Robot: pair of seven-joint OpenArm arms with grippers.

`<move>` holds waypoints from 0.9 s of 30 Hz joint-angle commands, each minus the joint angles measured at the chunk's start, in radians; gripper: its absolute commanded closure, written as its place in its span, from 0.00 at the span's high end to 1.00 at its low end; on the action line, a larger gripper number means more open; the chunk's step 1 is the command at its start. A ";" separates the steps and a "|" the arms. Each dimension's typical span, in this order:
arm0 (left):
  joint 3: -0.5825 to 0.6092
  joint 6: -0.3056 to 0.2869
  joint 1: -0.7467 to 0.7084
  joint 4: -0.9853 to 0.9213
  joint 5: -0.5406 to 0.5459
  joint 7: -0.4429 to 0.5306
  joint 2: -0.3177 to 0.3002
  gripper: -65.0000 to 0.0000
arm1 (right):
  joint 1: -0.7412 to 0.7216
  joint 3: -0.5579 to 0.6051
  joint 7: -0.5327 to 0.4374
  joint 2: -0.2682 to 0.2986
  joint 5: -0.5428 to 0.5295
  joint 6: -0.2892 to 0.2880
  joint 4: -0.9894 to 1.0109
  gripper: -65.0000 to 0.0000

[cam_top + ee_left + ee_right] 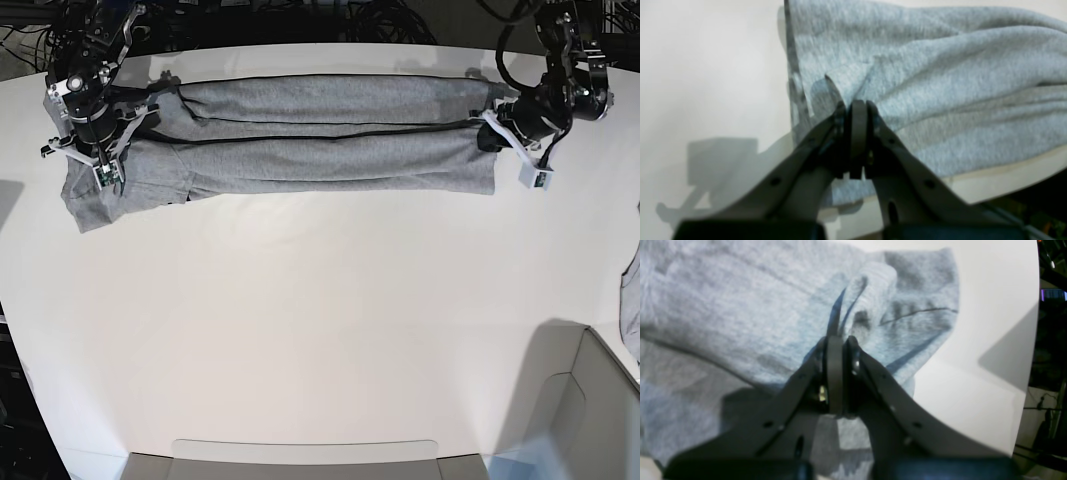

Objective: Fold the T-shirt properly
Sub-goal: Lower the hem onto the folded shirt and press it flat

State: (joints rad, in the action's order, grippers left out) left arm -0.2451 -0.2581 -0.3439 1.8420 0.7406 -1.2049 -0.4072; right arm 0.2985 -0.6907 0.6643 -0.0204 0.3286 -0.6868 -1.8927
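Note:
Next, I open my left gripper, as it pinches only a fold inside the T-shirt's end, and take the stacked layers at the end's edge (799, 102) before folding.
The heather-grey T-shirt (300, 140) lies stretched in a long band across the far side of the white table (320, 320), folded lengthwise with dark creases along it. My right gripper (106, 172) is at the shirt's left end in the base view. In the right wrist view that gripper (836, 338) is shut on a pinched-up ridge of T-shirt (740, 306) fabric. My left gripper (490, 133) is at the shirt's right end. The left wrist view shows this gripper (857, 103) shut on a fold of the T-shirt (940, 66) near its hemmed edge.
A grey bin (590, 400) stands at the near right corner, and a grey tray rim (300, 452) runs along the near edge. Another grey garment (632, 300) hangs in at the right border. The table's edge (1033, 356) is close to the right gripper.

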 commanded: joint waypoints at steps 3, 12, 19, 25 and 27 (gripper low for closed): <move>-0.010 -0.004 0.001 0.015 0.009 0.010 -0.014 0.00 | 0.026 -0.004 -0.015 0.001 -0.010 -0.011 -0.037 0.00; -0.007 -0.007 -0.001 -0.032 0.007 0.010 -0.014 0.00 | 0.072 -0.007 -0.016 -0.031 -0.007 -0.011 -0.026 0.00; -0.007 -0.007 -0.001 -0.061 0.007 0.010 -0.014 0.17 | 0.069 -0.008 -0.019 -0.040 -0.006 -0.011 0.008 0.00; -0.010 -0.008 0.001 -0.057 0.010 0.012 -0.014 0.35 | 0.066 -0.008 -0.019 -0.040 -0.006 -0.011 0.014 0.00; -0.010 -0.008 0.004 -0.048 0.012 0.012 -0.014 0.36 | 0.066 -0.008 -0.019 -0.040 -0.006 -0.011 0.014 0.00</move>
State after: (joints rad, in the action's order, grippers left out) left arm -0.2451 -0.2611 -0.3462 1.7710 0.7368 -1.2041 -0.4072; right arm 0.3683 -0.6956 0.6582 -0.0696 0.3290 -0.6868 -1.8622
